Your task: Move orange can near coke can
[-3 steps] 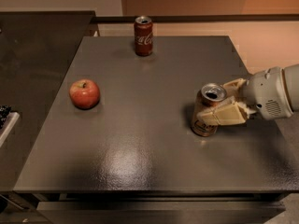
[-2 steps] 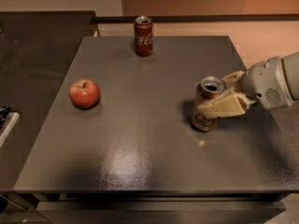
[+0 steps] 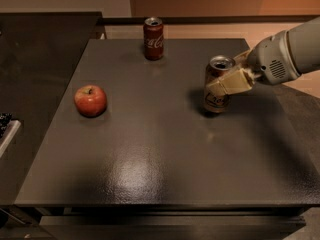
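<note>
Next, I release the orange can close beside the coke can (image 3: 180,62), near the dark table's far edge.
The orange can (image 3: 217,100), tan-gold with dark script and a silver top, is held upright a little above the table, right of its middle. My gripper (image 3: 225,82) comes in from the right and is shut on the orange can around its upper half. One tan finger (image 3: 231,83) crosses the can's front. The coke can (image 3: 153,38), red with white script, stands upright near the table's far edge, up and left of the orange can and well apart from it.
A red apple (image 3: 90,100) lies on the left part of the dark table (image 3: 150,164). A dark counter (image 3: 30,59) adjoins the table on the left. My grey arm (image 3: 290,51) reaches in over the table's right edge.
My gripper has carried the orange can up the table, toward the far edge and the coke can. The coke can and the apple have not moved.
</note>
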